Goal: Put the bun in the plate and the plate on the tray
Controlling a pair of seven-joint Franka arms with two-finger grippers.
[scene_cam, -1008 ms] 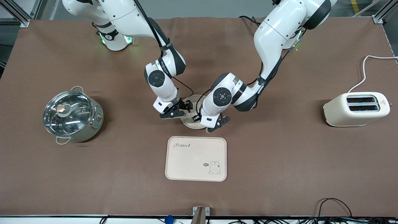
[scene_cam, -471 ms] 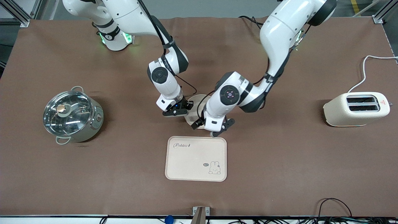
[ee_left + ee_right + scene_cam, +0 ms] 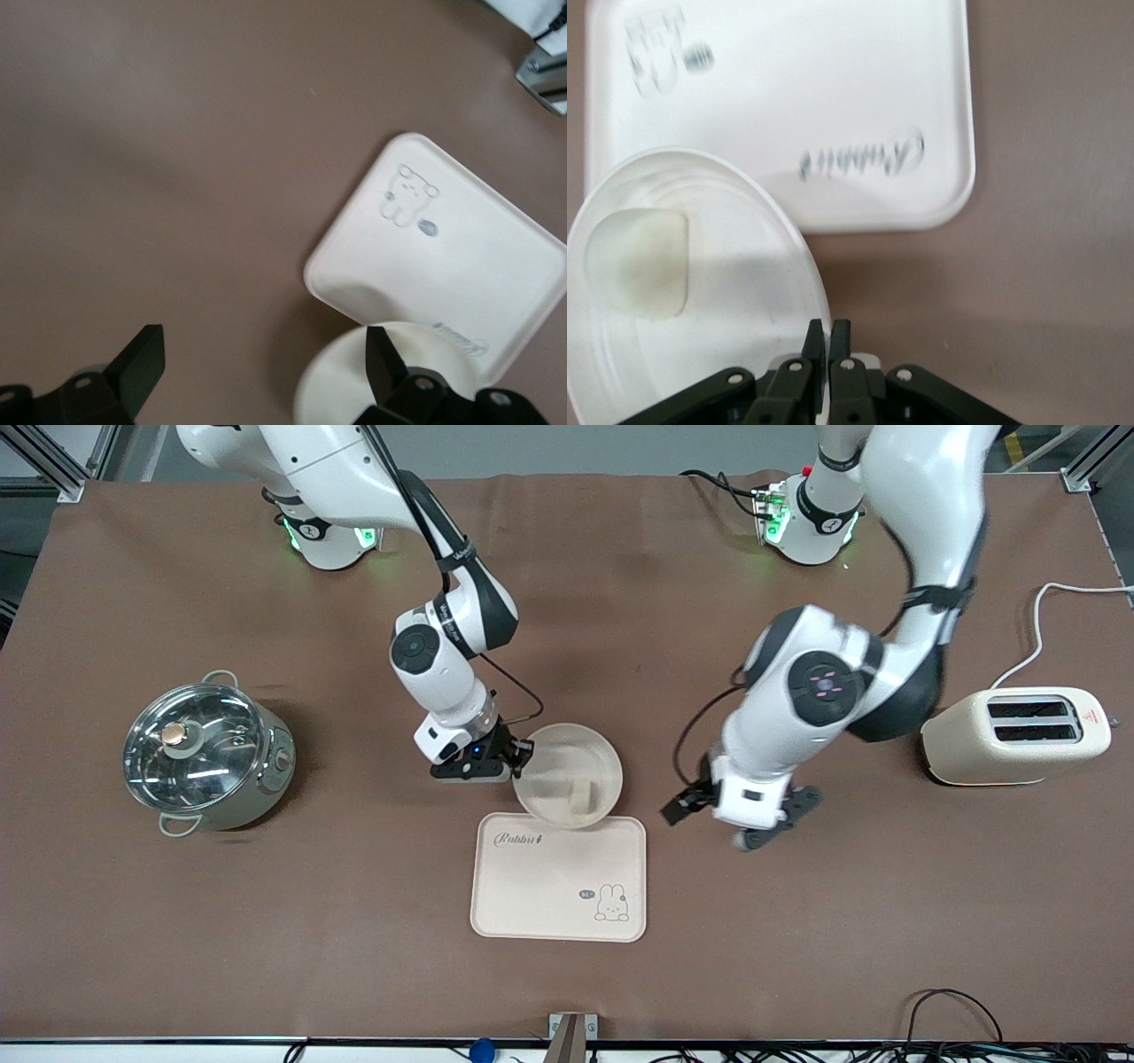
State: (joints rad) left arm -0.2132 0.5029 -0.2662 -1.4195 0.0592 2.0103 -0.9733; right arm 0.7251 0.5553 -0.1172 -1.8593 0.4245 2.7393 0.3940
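Observation:
My right gripper has the plate. It will let go of the plate on the tray's middle [image 3: 555,870] [image 3: 780,104], between the lettering and the rabbit drawing.
My right gripper [image 3: 524,755] is shut on the rim of the round cream plate [image 3: 554,762]. The small cream bun [image 3: 581,797] lies in the plate. The plate's rim overlaps the edge of the rabbit tray [image 3: 549,886] that lies farther from the front camera. The right wrist view shows the gripper [image 3: 829,336] pinching the plate [image 3: 735,328], with the bun [image 3: 638,261] in it and the tray [image 3: 815,88] beside it. My left gripper [image 3: 738,808] is open and empty over bare table, toward the left arm's end. The left wrist view shows that gripper [image 3: 264,363], the tray [image 3: 452,257] and the plate [image 3: 345,390].
A steel pot with a glass lid [image 3: 204,753] stands toward the right arm's end of the table. A cream toaster [image 3: 1014,735] with a white cable [image 3: 1036,629] stands at the left arm's end.
My left gripper has pulled away from the plate toward the left arm's end, uncovering the bun in it. My right gripper has moved the plate toward the tray, onto its edge.

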